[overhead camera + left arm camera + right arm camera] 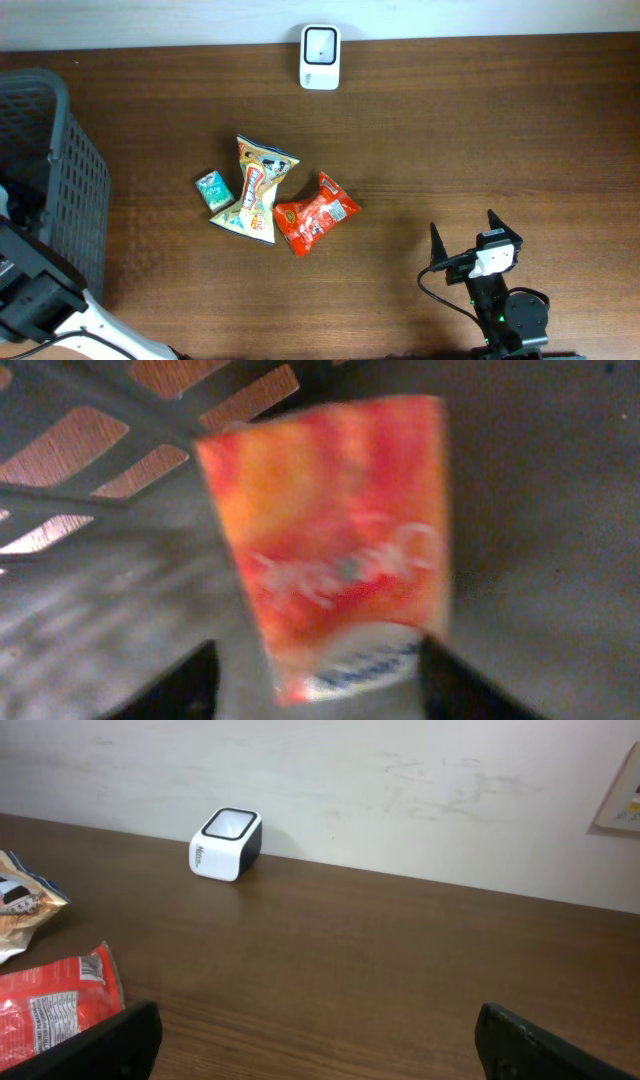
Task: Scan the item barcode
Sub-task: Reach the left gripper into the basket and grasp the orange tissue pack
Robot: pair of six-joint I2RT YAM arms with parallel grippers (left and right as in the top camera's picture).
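My left gripper's fingers reach only the white bottom edge of the packet, so I need to move them further over it and take the packet deeper, by its white lettering [345, 568], before I lift it.
In the left wrist view a red and orange packet [340, 550] with a white, blue-printed bottom edge lies on the floor of the grey basket [70, 510], blurred. My left gripper [315, 660] straddles its lower end, jaws apart. The right finger [450, 685] is at the packet's edge, and a gap shows beside the left finger [185, 685]. The white barcode scanner [320, 57] stands at the table's far edge. My right gripper [463, 232] rests open over bare wood at the front right, holding nothing.
Three packets lie mid-table: a small green one [213, 189], a yellow snack bag [256, 190] and a red bag [314, 213]. The grey basket [60, 170] fills the left edge. From the right wrist, the scanner [226, 844] sits against the wall, with the red bag [55, 1000] at lower left.
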